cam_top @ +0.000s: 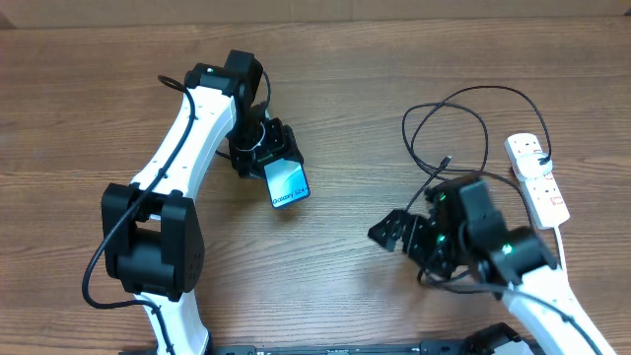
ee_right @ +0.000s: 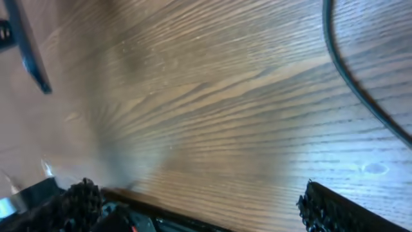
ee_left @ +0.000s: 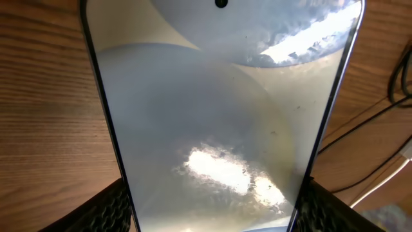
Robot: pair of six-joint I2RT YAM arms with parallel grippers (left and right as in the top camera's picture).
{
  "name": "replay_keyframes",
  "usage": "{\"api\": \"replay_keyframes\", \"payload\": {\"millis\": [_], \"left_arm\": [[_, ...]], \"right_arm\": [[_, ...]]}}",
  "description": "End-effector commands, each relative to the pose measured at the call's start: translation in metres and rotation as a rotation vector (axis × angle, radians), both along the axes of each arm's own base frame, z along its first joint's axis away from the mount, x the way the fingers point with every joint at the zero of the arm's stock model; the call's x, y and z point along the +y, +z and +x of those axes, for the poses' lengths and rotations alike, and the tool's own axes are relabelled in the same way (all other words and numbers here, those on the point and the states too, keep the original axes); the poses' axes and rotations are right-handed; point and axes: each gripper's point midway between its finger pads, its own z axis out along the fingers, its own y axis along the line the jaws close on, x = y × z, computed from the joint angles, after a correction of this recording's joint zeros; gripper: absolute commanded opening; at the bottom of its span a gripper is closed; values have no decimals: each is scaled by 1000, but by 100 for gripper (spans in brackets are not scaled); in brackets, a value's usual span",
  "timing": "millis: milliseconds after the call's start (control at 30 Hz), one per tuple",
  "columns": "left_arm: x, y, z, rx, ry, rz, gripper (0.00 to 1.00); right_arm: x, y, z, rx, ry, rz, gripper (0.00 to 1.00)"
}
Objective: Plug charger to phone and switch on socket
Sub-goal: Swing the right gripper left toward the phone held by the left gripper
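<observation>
My right gripper should go next to the phone's lower end (cam_top: 292,199) (ee_right: 42,84), beside the dark text, and close there, across from my left gripper.
My left gripper (cam_top: 268,158) is shut on the phone (cam_top: 289,184), gripping its upper end; the light blue screen with dark text tilts toward the table's middle. In the left wrist view the phone (ee_left: 219,116) fills the frame between the two fingers (ee_left: 212,219). The charger (cam_top: 463,104), a thin black looped cable, lies at the right with its plug tip (cam_top: 447,159) loose on the table. My right gripper (cam_top: 392,233) is open and empty, low over bare wood below the tip. The right wrist view shows a stretch of the cable (ee_right: 351,77). The socket (cam_top: 537,177) lies at the far right.
The socket's thick white cord (cam_top: 560,251) runs down toward the right arm's base. In the left wrist view, black cable (ee_left: 396,71) and white cord (ee_left: 386,182) show at the right edge. A thin dark edge (ee_right: 27,48) shows at the right wrist view's upper left.
</observation>
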Motion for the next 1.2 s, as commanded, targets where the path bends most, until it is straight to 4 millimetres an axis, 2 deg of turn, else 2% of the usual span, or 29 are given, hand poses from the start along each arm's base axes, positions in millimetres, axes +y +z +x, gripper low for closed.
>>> {"api": "replay_keyframes", "payload": {"millis": [0, 133, 433, 900, 1000, 1100, 1167], "left_arm": [[-5, 6, 10, -13, 53, -15, 66], [-2, 5, 12, -8, 92, 11, 66], [11, 0, 15, 8, 206, 96, 66], [-2, 0, 12, 2, 183, 92, 66], [-2, 0, 12, 2, 183, 92, 66], [-2, 0, 13, 1, 183, 91, 66], [-2, 0, 13, -1, 187, 90, 67]], "right_arm": [[-2, 10, 8, -98, -149, -114, 100], [12, 12, 8, -144, -229, -131, 100], [24, 20, 3, -265, -370, -161, 100], [50, 28, 14, -317, -327, -89, 100], [67, 37, 28, -418, -224, -78, 100], [82, 40, 35, -422, -214, -22, 100], [90, 39, 39, -421, -208, 1, 95]]}}
